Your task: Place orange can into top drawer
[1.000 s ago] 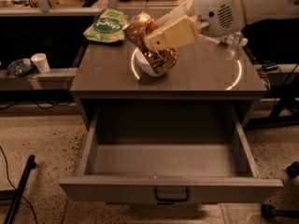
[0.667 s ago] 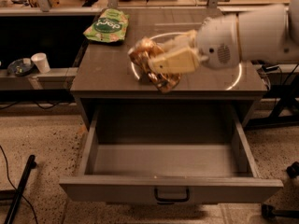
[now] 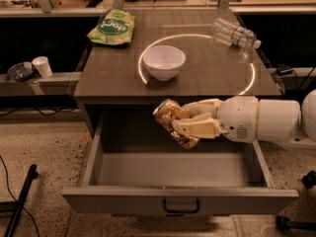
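My gripper should move to release the orange can on the middle of the drawer's bottom (image 3: 176,160), at the spot that is straight behind the dark handle.
The orange can (image 3: 170,117) is shiny copper-orange and tilted, held in my gripper (image 3: 190,122). The cream fingers (image 3: 197,128) are shut around its lower half. The arm comes in from the right, and the can hangs over the back middle of the open top drawer (image 3: 177,169), just below the front edge of the cabinet top. The drawer is pulled fully out; its grey front panel carries a small dark handle (image 3: 181,207). The drawer's inside shows nothing in it.
On the cabinet top stand a white bowl (image 3: 164,61), a green snack bag (image 3: 112,27) at the back left and a clear plastic bottle (image 3: 235,33) lying at the back right. A white cup (image 3: 42,66) sits on a low shelf to the left.
The gripper has carried the can from above the bowl on the cabinet top forward and down, to over the open drawer. The bowl now shows uncovered.
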